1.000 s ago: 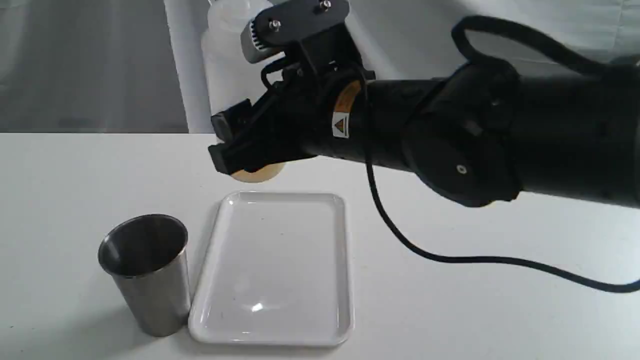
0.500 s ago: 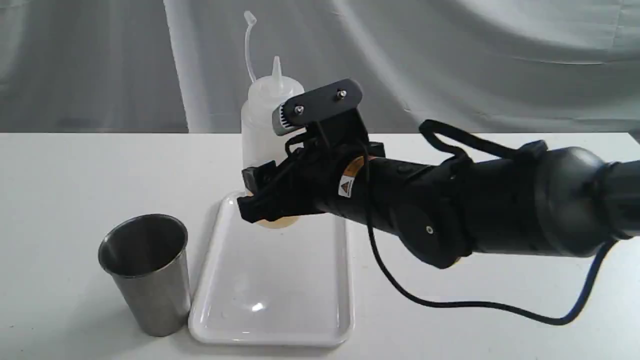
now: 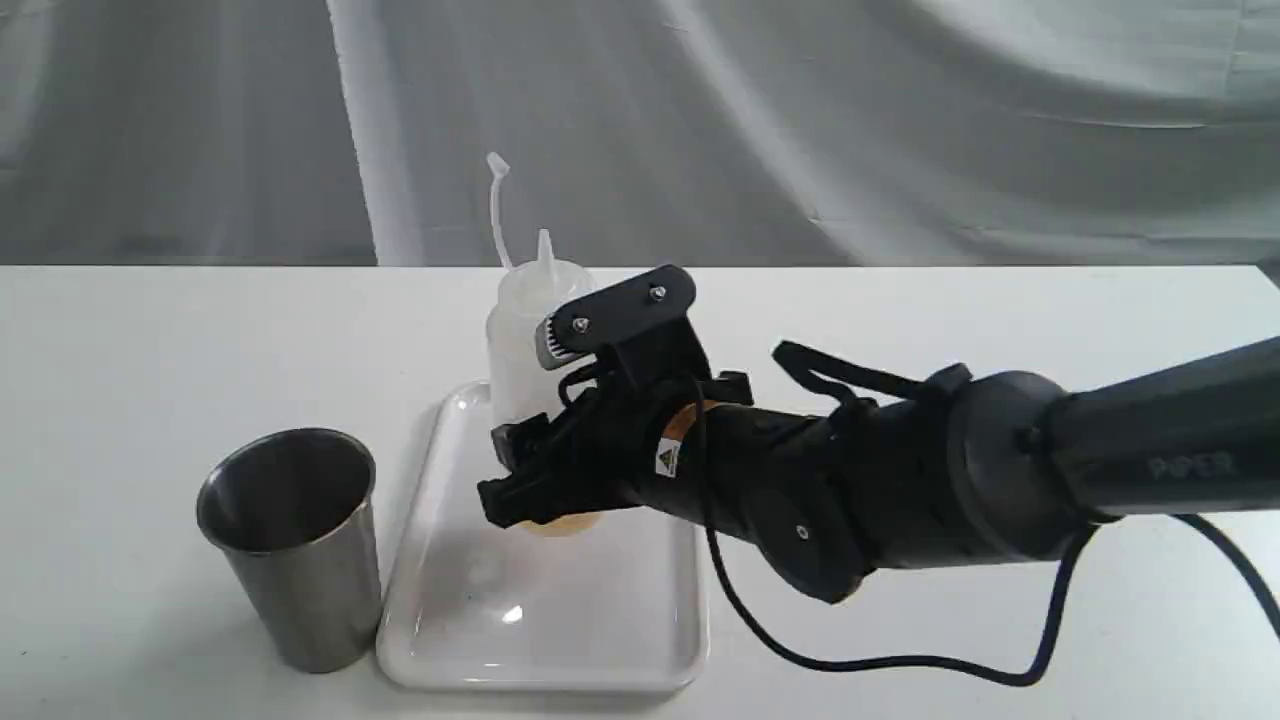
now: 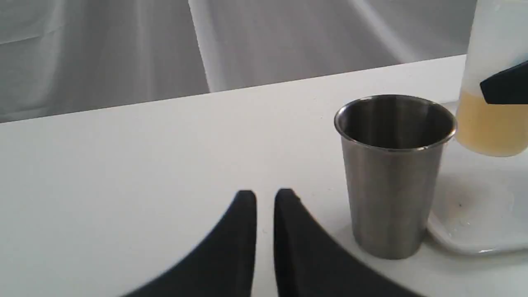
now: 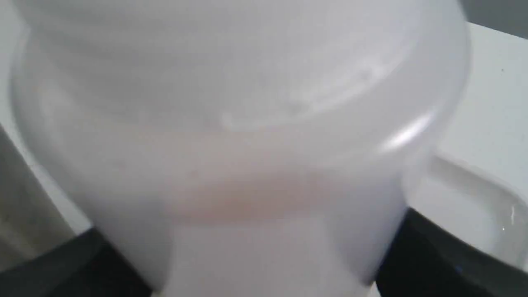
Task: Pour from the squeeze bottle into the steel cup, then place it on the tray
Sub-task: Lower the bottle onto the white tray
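The robot's right gripper will release the squeeze bottle, standing upright on the middle of the white tray (image 3: 560, 554). The bottle is now above the tray's middle and still needs to go down.
The squeeze bottle (image 3: 520, 330) is held upright over the middle of the white tray (image 3: 545, 620), its amber-filled base still a few centimetres above the tray floor. My right gripper (image 3: 525, 485) is shut on its lower body; the bottle (image 5: 231, 136) fills the right wrist view between two black fingers (image 5: 433, 260). Left of the tray on the table stands the steel cup (image 3: 290, 545), upright. In the left wrist view the cup (image 4: 394, 173) is beside the tray (image 4: 474, 210) and the bottle (image 4: 491, 78). My left gripper (image 4: 265, 196) hovers over the table short of the cup, jaws nearly together and holding nothing.
A white tabletop (image 3: 150, 340) runs to a grey draped cloth backdrop (image 3: 800, 120). The right arm's black cable (image 3: 880, 660) loops over the table in front of the arm, right of the tray.
The right arm has come down and toward the back with the bottle, from high up and nearer the camera to over the tray's middle. The cup and tray have not moved.
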`<state>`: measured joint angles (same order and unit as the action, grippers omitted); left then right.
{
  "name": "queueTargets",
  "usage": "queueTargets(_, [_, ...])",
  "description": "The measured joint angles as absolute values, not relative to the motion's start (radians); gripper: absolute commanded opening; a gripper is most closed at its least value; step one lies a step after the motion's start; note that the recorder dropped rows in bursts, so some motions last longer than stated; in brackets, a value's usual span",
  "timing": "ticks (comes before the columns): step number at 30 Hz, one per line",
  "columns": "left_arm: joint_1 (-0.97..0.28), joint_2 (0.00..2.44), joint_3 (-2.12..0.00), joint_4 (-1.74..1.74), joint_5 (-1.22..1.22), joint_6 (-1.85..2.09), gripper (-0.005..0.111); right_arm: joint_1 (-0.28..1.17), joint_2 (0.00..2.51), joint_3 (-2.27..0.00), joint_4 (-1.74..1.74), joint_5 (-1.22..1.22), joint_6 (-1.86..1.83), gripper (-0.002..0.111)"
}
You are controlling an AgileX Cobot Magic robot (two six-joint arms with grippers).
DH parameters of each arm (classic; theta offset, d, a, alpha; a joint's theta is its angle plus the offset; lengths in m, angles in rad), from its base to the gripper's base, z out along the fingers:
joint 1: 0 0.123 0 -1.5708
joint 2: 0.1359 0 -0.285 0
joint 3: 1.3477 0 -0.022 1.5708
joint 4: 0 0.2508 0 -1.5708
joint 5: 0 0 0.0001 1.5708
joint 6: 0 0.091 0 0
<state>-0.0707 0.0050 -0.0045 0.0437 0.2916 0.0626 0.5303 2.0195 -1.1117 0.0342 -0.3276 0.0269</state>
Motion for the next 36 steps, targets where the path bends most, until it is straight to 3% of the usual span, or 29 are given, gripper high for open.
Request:
queueTargets(33, [-0.071,0.005,-0.004,0.044,0.292,0.063,0.008,0.53,2.104,-1.112,0.054,-0.379,0.026,0.042])
queueTargets(36, [-0.071,0.005,-0.004,0.044,0.292,0.063,0.008,0.53,2.104,-1.112,0.054,-0.379,0.026,0.047])
